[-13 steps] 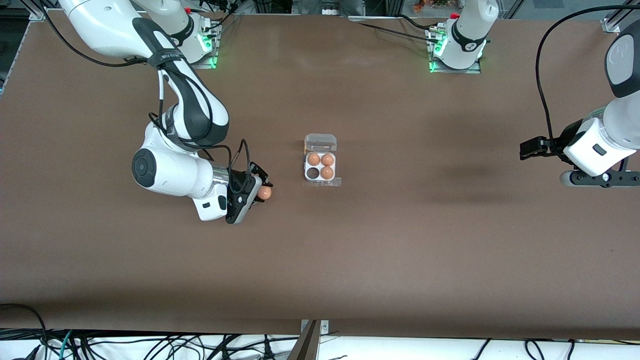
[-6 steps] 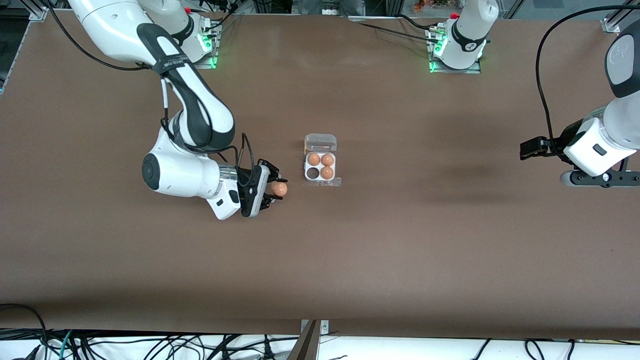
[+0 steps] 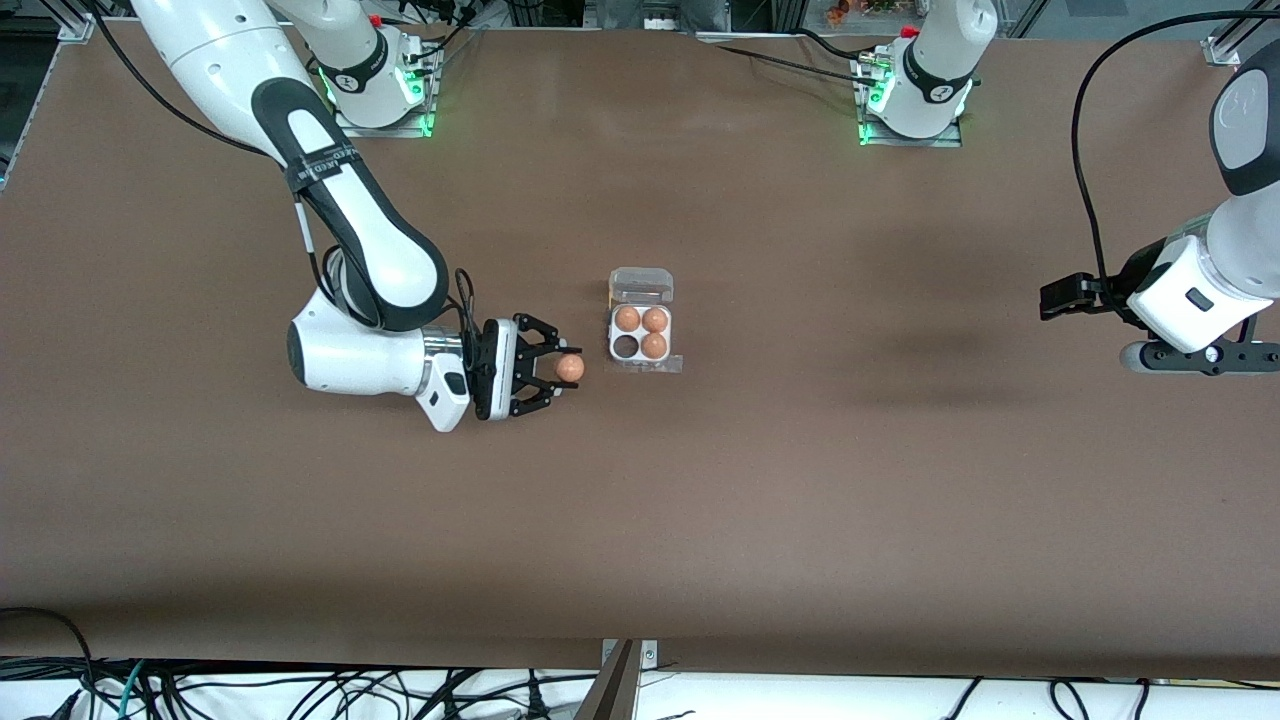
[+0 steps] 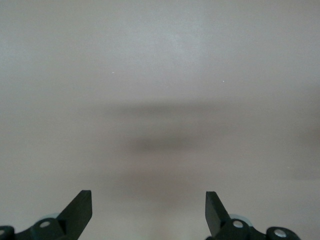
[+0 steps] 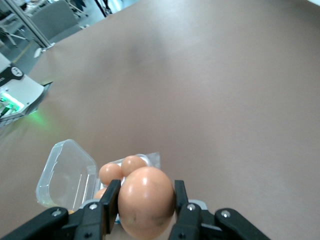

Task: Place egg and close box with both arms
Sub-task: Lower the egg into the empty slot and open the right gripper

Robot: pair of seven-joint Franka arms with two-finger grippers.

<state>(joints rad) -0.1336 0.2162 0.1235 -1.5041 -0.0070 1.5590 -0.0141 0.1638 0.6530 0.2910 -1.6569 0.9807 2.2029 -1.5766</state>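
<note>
My right gripper should release the egg in the dark cell of the open box (image 3: 625,346) (image 5: 124,185), next to the three brown eggs.
My right gripper (image 3: 566,368) is shut on the egg (image 3: 569,367), held over the table beside the box (image 3: 641,333), toward the right arm's end. In the right wrist view the egg (image 5: 146,200) sits between the fingers (image 5: 109,200) with the box (image 5: 75,172) just ahead. The box is open, its clear lid (image 3: 641,284) standing up and tilted back, farther from the front camera than the tray. Three brown eggs fill cells and one cell (image 3: 626,346) is dark. My left gripper (image 3: 1070,297) is open and waits at the left arm's end; its wrist view shows its gripper (image 4: 149,210) over bare table.
The brown table (image 3: 800,480) is bare around the box. The arm bases (image 3: 915,95) stand along the edge farthest from the front camera. Cables hang at the edge nearest the front camera.
My right gripper has carried the egg toward the box, from well short of it to just beside it, and its wrist has turned. The left arm has not moved.
</note>
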